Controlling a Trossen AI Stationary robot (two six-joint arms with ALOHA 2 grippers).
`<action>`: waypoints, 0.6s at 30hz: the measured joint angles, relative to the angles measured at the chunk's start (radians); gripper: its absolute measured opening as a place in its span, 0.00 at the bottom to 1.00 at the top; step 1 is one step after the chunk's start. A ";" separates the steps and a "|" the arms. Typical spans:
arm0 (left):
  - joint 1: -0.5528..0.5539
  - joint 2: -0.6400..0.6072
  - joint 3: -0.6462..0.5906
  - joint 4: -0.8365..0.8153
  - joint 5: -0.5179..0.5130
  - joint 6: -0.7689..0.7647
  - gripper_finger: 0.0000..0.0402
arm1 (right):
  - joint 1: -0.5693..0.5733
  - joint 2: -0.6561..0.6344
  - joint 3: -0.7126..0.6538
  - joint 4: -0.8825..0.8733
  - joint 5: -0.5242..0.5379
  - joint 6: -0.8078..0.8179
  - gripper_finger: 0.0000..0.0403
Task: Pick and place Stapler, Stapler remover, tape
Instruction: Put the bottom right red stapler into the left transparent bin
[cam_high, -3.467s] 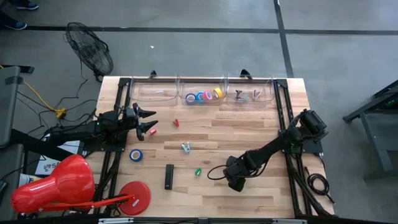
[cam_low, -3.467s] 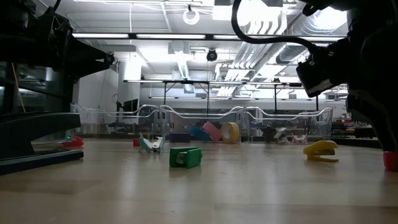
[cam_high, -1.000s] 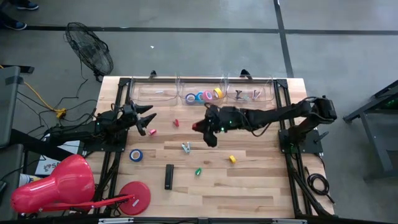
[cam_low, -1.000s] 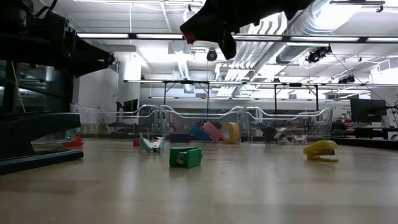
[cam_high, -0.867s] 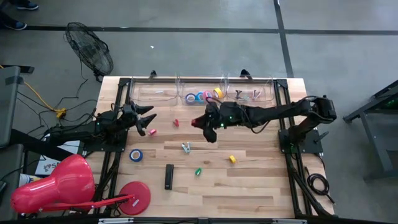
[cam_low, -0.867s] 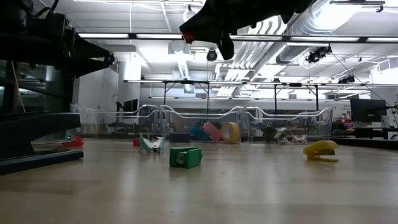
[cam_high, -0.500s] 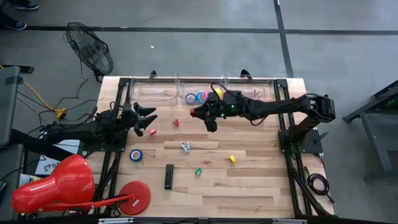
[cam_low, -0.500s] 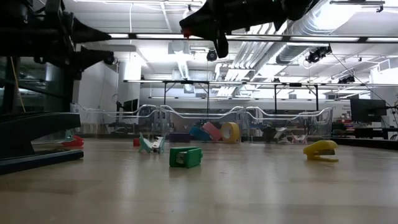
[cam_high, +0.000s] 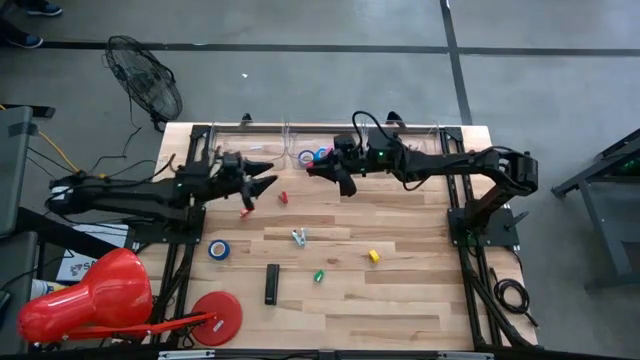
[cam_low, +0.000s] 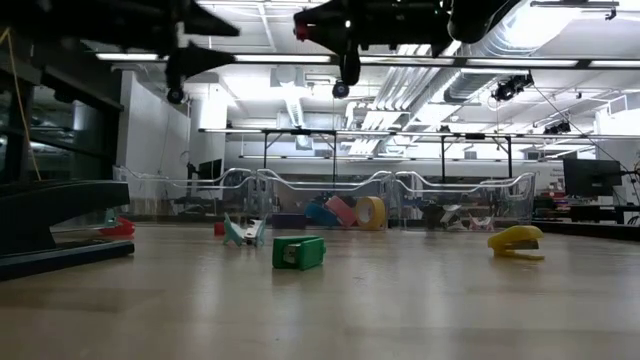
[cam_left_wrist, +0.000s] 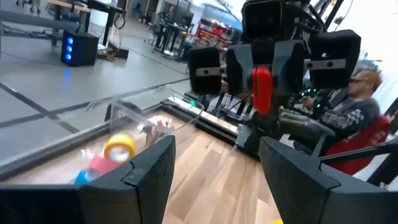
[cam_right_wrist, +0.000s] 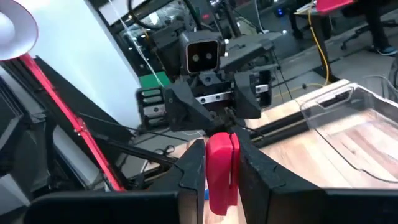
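Observation:
The red piece's loose end (cam_high: 308, 163) (cam_left_wrist: 262, 106) sticks out beyond my right gripper's fingers, and my left gripper will close on it next.
My right gripper (cam_high: 316, 172) hangs high over the table's far side, before the clear bins (cam_high: 330, 143), shut on a small red stapler-like piece (cam_right_wrist: 221, 169). My left gripper (cam_high: 267, 178) stands open just to its left, facing it, with nothing between its fingers (cam_left_wrist: 149, 165). On the wood lie a blue tape roll (cam_high: 218, 249), a black stapler (cam_high: 272, 284), a teal staple remover (cam_high: 299, 237), and small green (cam_high: 319, 276), yellow (cam_high: 373, 256) and red (cam_high: 283, 197) pieces. More tape rolls (cam_high: 328, 155) lie in the middle bin. My right gripper pinches the red piece by its two flat sides (cam_right_wrist: 211, 163) between its two fingers. The fingers reach level toward the table's left, and the piece's end (cam_left_wrist: 261, 93) shows beyond them. The piece is lifted clear, high above the table.
A red lamp (cam_high: 85, 300) with a round red base (cam_high: 216, 318) stands at the near left corner. The right bin (cam_high: 398, 153) holds several staple removers. Black frame rails (cam_high: 190, 200) run along both sides of the table. Bare wood lies at the near right.
My right gripper has shut on the red piece, lifted it high and carried it toward the table's far edge and somewhat left. My left gripper has reached toward the table's right, risen, and now faces the right gripper, still open.

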 joint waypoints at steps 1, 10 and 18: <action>0.000 0.038 0.032 0.001 0.000 0.005 0.57 | -0.002 0.000 0.000 0.006 -0.004 0.000 0.13; 0.000 0.278 0.244 -0.007 0.076 0.000 0.57 | -0.013 0.000 0.000 0.091 -0.077 -0.027 0.13; 0.001 0.386 0.366 -0.010 0.130 -0.025 0.57 | -0.014 -0.004 0.000 0.123 -0.130 -0.030 0.13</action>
